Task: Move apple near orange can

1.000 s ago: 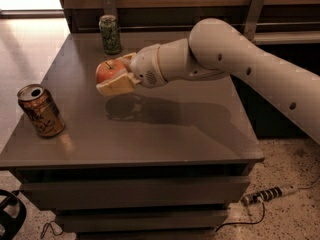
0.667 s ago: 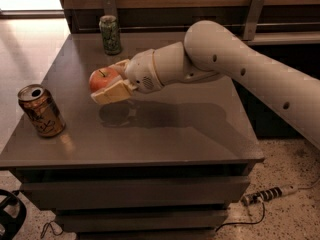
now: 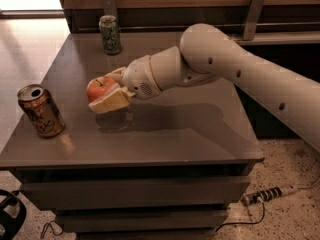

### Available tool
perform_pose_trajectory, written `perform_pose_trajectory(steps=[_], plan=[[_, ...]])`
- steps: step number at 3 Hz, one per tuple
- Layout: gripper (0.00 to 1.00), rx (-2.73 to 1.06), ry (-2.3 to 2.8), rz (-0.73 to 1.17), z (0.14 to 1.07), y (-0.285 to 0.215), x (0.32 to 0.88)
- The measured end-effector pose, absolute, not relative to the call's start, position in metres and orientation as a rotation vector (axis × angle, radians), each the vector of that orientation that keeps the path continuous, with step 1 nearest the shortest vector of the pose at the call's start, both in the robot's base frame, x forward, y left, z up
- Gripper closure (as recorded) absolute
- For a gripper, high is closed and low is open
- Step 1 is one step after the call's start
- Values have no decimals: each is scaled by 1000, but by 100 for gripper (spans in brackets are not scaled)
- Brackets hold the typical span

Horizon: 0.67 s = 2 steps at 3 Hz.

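The red-orange apple, held a little above the table, will go down on the grey table top, just beside the orange can (image 3: 88,120), on the side facing my gripper.
The red-orange apple (image 3: 99,88) is held between the cream fingers of my gripper (image 3: 106,91), a little above the grey table top (image 3: 170,129), left of its middle. The gripper is shut on the apple, one finger below and in front of it, the other behind. The orange can (image 3: 41,110) stands upright, slightly tilted in view, near the table's front left corner. It is to the left of the apple with a gap about one can wide between them. My white arm (image 3: 235,69) reaches in from the right.
A green patterned can (image 3: 110,34) stands at the back left of the table, near the wooden wall. A power strip (image 3: 267,194) and cable lie on the speckled floor at the lower right. A black wheel (image 3: 10,219) shows at the lower left.
My gripper has carried the apple leftward and toward the front of the table, closer to the orange can. Both cans have stayed where they were.
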State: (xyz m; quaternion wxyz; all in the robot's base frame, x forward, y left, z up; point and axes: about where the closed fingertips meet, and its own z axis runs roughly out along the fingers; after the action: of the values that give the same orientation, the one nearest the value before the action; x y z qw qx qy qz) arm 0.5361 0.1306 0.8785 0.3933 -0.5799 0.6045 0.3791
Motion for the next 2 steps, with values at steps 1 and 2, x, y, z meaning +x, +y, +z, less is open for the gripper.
perform_pose_trajectory(steps=[1,2], plan=[[100,-1463,1552,957,876,132,536],[100,-1467,1620,935,865,135,533]])
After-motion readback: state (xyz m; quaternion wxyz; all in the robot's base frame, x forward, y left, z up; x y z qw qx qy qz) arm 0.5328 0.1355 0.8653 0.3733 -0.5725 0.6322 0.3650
